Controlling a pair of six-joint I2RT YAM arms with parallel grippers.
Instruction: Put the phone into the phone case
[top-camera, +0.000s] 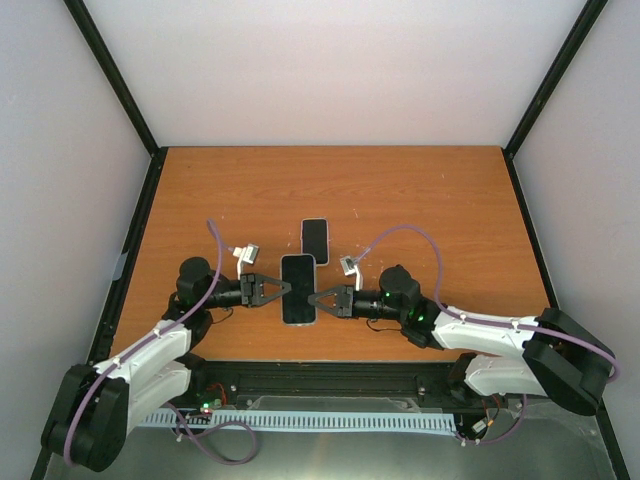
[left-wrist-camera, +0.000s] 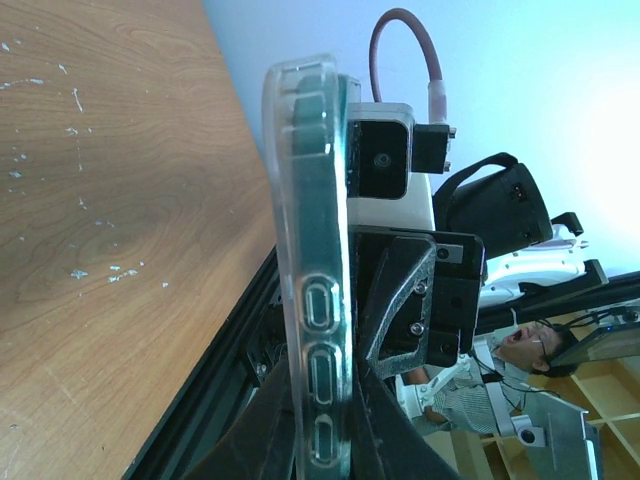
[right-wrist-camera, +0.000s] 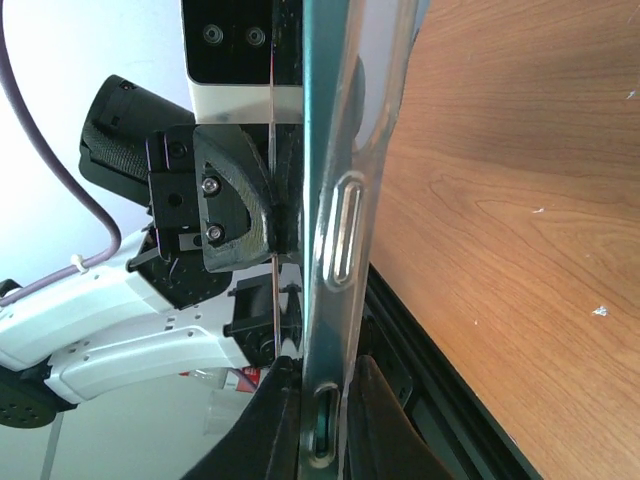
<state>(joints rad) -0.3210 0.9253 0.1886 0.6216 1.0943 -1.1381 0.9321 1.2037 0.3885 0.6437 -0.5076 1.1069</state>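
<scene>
My left gripper is going to let go of the phone case on the table (top-camera: 284, 281) beside the near end of the other dark slab.
A clear phone case with a teal-edged, dark-faced phone (top-camera: 298, 289) inside it hangs flat well above the wooden table, between my two grippers. My left gripper (top-camera: 283, 289) is shut on its left edge and my right gripper (top-camera: 316, 299) is shut on its right edge. In the left wrist view the case (left-wrist-camera: 310, 200) stands edge-on with button cut-outs, pinched at my left gripper (left-wrist-camera: 325, 410). In the right wrist view the case (right-wrist-camera: 345, 150) is pinched the same way at my right gripper (right-wrist-camera: 322, 400). A second dark phone-shaped slab (top-camera: 315, 241) lies flat just behind.
The wooden table (top-camera: 420, 200) is bounded by white walls and black corner posts. A black rail (top-camera: 320, 375) runs along the near edge by the arm bases. Purple cables loop above both wrists.
</scene>
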